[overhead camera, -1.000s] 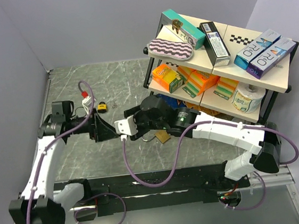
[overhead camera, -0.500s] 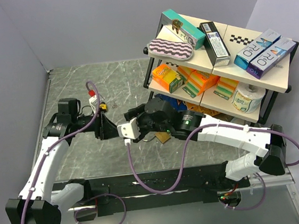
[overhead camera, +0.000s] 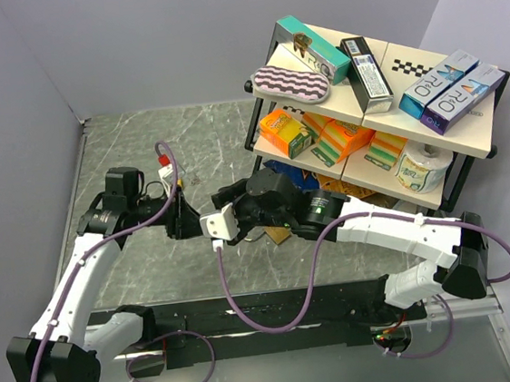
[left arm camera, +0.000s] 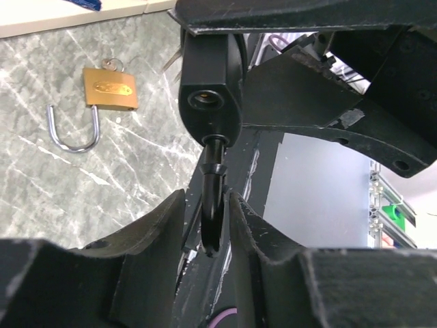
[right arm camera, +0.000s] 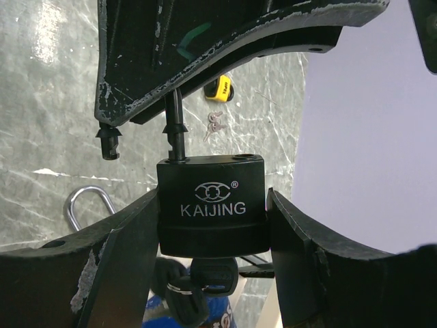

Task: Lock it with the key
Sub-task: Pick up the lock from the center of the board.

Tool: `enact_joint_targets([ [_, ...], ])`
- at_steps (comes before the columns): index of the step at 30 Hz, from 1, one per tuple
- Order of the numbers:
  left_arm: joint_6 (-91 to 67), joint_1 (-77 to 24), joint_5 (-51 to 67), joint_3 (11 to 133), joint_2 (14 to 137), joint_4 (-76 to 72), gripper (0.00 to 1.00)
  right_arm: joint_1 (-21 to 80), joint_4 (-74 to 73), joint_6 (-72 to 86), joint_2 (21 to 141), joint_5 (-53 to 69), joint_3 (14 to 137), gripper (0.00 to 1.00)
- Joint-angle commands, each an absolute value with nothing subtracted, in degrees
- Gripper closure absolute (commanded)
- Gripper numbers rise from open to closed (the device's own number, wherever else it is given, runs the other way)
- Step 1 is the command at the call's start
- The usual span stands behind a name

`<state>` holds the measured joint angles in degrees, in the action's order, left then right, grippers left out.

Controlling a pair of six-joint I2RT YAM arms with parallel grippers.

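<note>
The shackle's loose end is away from the padlock's empty hole, so next I open my right gripper and grab the padlock's front and back (right arm camera: 212,198) to turn it.
A black KAIJING padlock (right arm camera: 212,205) sits between my right gripper's (right arm camera: 213,198) fingers, which are shut on its body. A black key (right arm camera: 213,273) is in its keyhole below. Its shackle (right arm camera: 176,130) is open, with one leg in the body and the free end (right arm camera: 108,140) off to the left. In the left wrist view the padlock body (left arm camera: 209,89) faces me, and my left gripper (left arm camera: 205,205) is shut around the shackle (left arm camera: 212,205). In the top view the left gripper (overhead camera: 188,218) and the right gripper (overhead camera: 215,223) meet at mid-table.
A brass padlock (left arm camera: 109,89) with an open silver shackle (left arm camera: 72,133) lies on the marble table (overhead camera: 122,141), partly under the right arm (overhead camera: 278,234). A small yellow lock (right arm camera: 218,89) and loose keys (right arm camera: 215,124) lie farther off. A stocked shelf rack (overhead camera: 373,96) stands at the right.
My left arm has moved right and closed in on the right gripper. The right gripper shifted slightly with the black padlock and now covers more of the brass padlock.
</note>
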<state>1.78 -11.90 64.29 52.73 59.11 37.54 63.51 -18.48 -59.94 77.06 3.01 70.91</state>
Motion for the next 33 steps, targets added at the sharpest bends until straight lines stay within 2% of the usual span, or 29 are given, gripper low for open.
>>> enact_joint_targets([
  [1,4.9,-12.2,63.3,55.0,59.9,38.9,0.66,64.0,-12.0,-61.6,73.4,2.6,71.9,1.00],
  [9,8.1,-12.6,62.9,56.0,60.5,41.4,0.73,63.9,-12.5,-61.6,73.7,2.7,71.7,1.00],
  [13,8.6,-12.7,63.4,55.9,59.9,41.0,0.96,64.0,-13.1,-61.2,73.9,3.1,72.0,1.00],
  [19,4.5,-12.7,64.3,55.9,57.0,37.1,0.99,63.9,-16.6,-58.1,74.6,3.9,73.1,0.98],
  [20,4.6,-12.7,64.1,56.2,57.0,37.3,0.99,63.8,-17.0,-57.7,74.5,4.0,73.0,0.93],
  [21,4.7,-12.7,64.0,57.1,56.9,37.7,0.99,63.6,-17.3,-56.4,74.4,4.2,73.0,0.70],
  [22,4.7,-12.7,63.8,57.5,56.8,37.7,0.99,63.4,-18.6,-55.5,74.3,4.7,73.1,0.52],
  [24,4.5,-12.7,63.9,58.4,56.3,37.7,0.99,62.7,-20.8,-53.1,74.1,5.9,73.6,0.18],
  [25,4.4,-12.7,63.9,58.6,56.2,37.7,0.99,62.4,-23.4,-52.3,74.3,6.5,74.2,0.07],
  [26,4.5,-12.7,63.9,58.8,56.0,37.6,0.99,61.9,-24.7,-50.9,74.3,7.5,74.4,0.01],
  [33,7.2,-12.7,64.9,60.6,55.3,40.1,0.99,54.9,-33.1,-42.6,71.5,21.9,76.3,0.01],
])
